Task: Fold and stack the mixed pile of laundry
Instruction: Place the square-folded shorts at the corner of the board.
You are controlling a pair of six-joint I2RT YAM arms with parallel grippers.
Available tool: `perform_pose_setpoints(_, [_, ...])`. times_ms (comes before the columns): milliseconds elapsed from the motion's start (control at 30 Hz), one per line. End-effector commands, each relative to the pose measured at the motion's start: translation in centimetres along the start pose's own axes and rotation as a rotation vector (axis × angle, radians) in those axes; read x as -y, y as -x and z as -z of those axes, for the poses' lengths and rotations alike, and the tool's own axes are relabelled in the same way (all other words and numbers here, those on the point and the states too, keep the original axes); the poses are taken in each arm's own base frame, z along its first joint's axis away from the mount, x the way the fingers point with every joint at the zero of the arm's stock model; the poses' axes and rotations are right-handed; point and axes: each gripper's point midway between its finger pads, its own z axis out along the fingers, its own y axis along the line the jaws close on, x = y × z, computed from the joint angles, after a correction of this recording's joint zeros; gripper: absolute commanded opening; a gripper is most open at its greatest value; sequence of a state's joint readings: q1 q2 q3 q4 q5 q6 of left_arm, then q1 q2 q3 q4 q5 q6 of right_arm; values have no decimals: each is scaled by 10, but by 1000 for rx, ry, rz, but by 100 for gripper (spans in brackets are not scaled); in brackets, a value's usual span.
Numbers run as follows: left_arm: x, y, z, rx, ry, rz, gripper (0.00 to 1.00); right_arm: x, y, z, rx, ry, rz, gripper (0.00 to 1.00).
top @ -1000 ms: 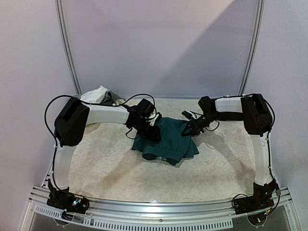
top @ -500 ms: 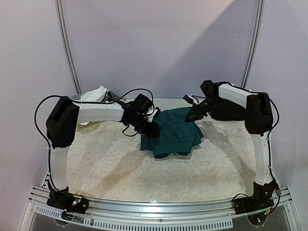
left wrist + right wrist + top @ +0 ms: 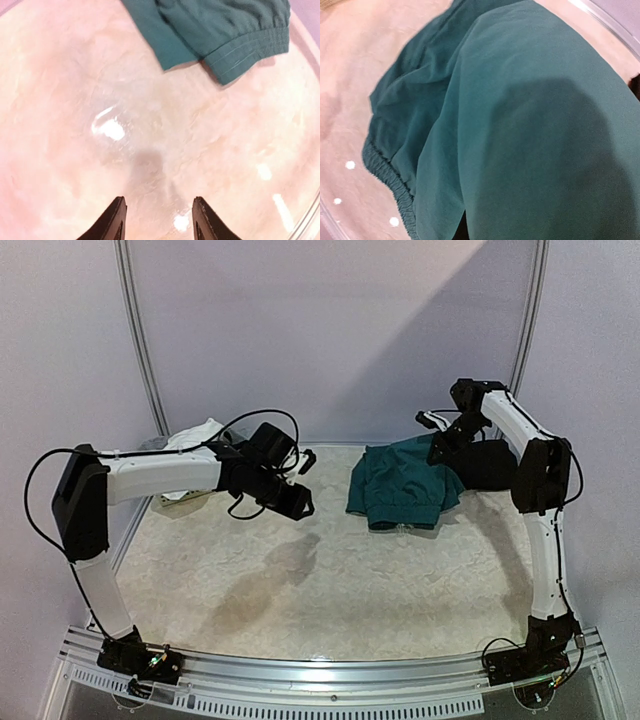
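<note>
I need to release the dark teal-green shorts on top of the black trousers (image 3: 474, 468) by the back wall with my right gripper.
The dark teal-green shorts (image 3: 400, 485) hang bunched just right of the table's middle, waistband down. My right gripper (image 3: 445, 445) is raised and holds their upper edge. In the right wrist view the shorts (image 3: 520, 125) fill the frame and hide the fingers. My left gripper (image 3: 298, 502) is open and empty above bare table, left of the shorts; its fingertips (image 3: 117, 210) frame the tabletop, with the shorts' elastic hem (image 3: 225, 30) ahead. Black cloth (image 3: 490, 465) lies beside the shorts at the right. A white cloth (image 3: 200, 433) lies at the far left.
A pale object (image 3: 178, 500), partly hidden under the left arm, sits at the far left by the white cloth. The metal rail (image 3: 320, 675) runs along the near edge. Upright frame posts (image 3: 145, 340) stand at the back corners.
My right gripper has lifted and carried the teal shorts from the table's middle a little to the right, towards the back. My left gripper has stayed part open, risen and drawn back a little to the left.
</note>
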State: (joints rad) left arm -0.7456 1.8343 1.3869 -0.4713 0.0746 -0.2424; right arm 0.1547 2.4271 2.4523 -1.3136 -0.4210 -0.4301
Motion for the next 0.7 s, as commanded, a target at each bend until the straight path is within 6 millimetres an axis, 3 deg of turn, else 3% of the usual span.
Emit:
perform_pose_setpoints(0, [0,-16,7,-34,25,-31,46,40,-15,10,-75,-146,72,0])
perform_pose_setpoints(367, [0,-29,-4,-82,24,-44,46,108,-25,61,-74,-379,128,0])
perform_pose_setpoints(667, [4,-38,-9,-106,14,-56,46,144,-24,114,-44,-551,166,0])
